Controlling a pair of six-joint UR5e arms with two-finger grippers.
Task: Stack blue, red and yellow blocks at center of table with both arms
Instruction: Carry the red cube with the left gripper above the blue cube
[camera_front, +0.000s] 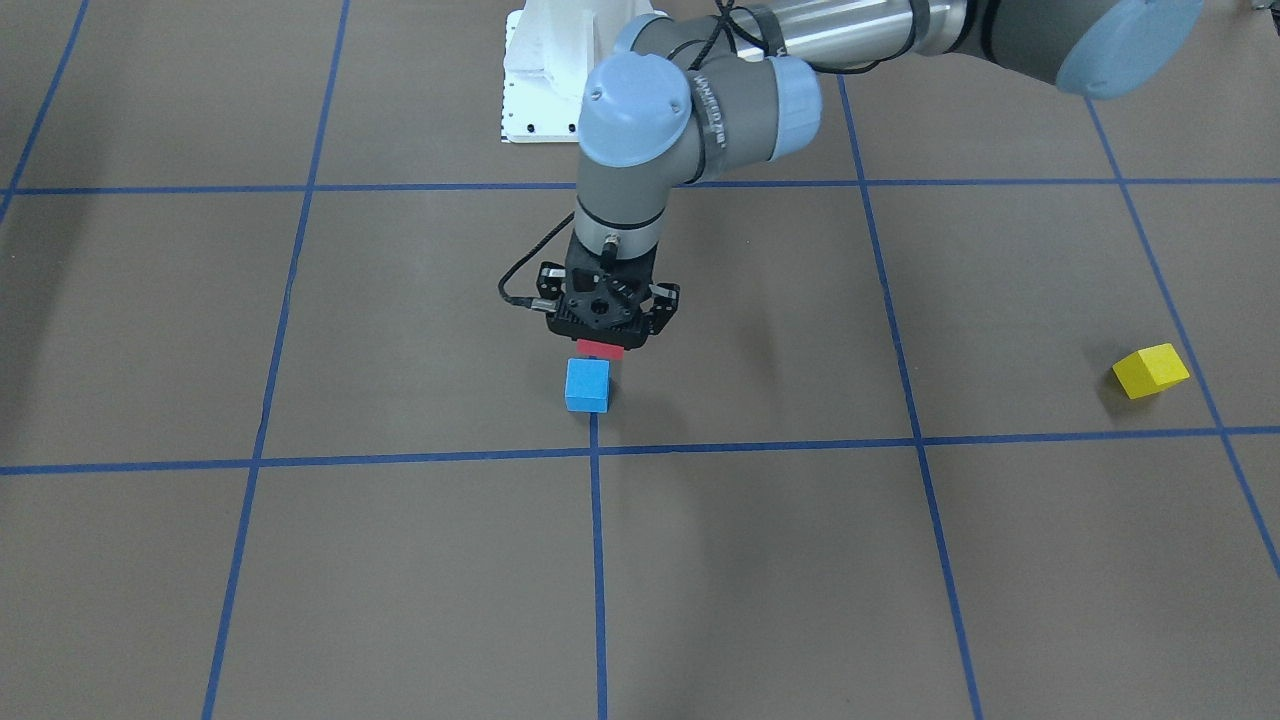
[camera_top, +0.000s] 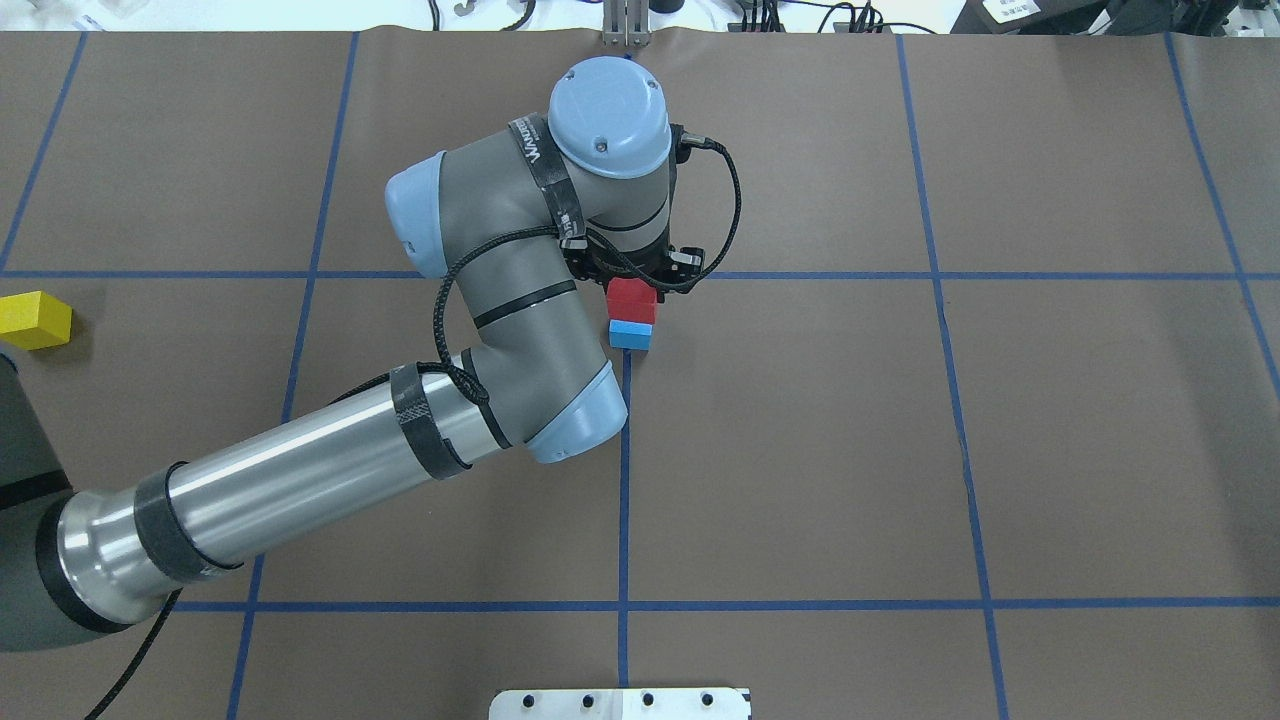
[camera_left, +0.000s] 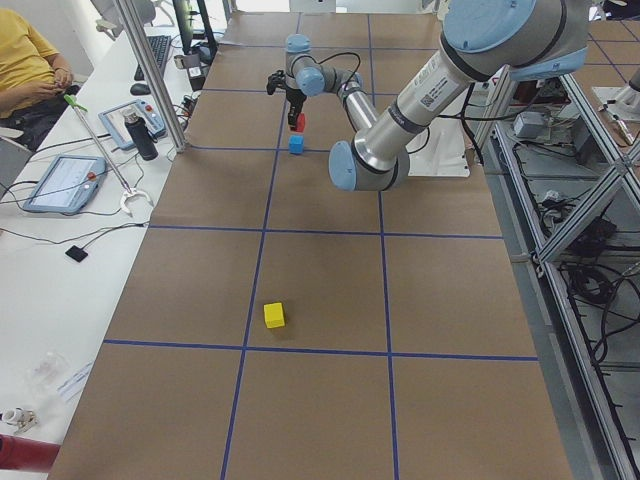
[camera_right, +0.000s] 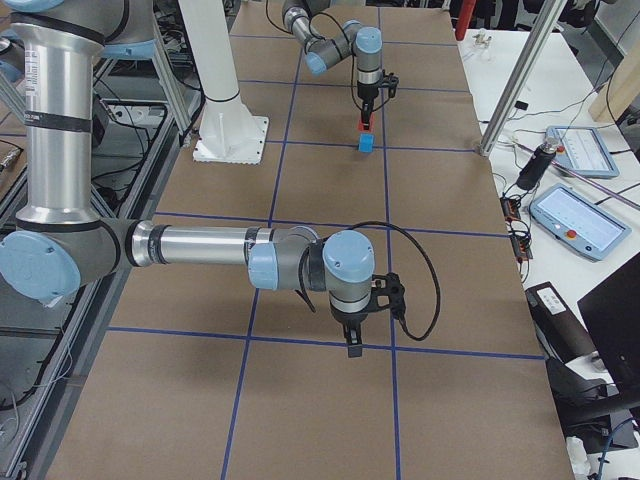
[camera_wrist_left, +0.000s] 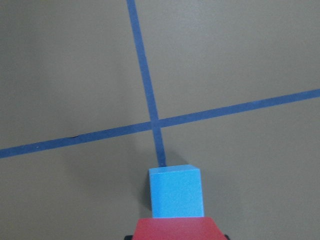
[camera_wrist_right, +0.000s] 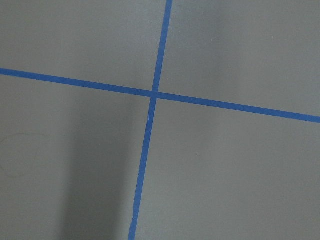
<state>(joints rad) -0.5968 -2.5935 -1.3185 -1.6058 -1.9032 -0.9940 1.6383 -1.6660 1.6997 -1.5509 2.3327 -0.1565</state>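
The robot's left gripper will release the red block on the top side of the blue block (camera_front: 588, 377) (camera_wrist_left: 177, 195).
My left gripper (camera_front: 608, 328) is shut on the red block (camera_front: 600, 349) and holds it a little above the blue block (camera_front: 587, 385), which sits on the table near the central tape cross. In the overhead view the red block (camera_top: 632, 300) overlaps the blue block (camera_top: 630, 335). The left wrist view shows the blue block (camera_wrist_left: 175, 192) just beyond the red block (camera_wrist_left: 177, 229). The yellow block (camera_top: 35, 320) lies alone far out on my left side, and also shows in the front view (camera_front: 1150, 371). My right gripper (camera_right: 355, 340) shows only in the exterior right view, and I cannot tell whether it is open.
Blue tape lines (camera_top: 625, 480) divide the brown table into squares. The white robot base plate (camera_front: 545, 75) sits at the robot's edge. A side bench with tablets (camera_left: 65, 180) and a seated person lie beyond the table's edge opposite the robot base.
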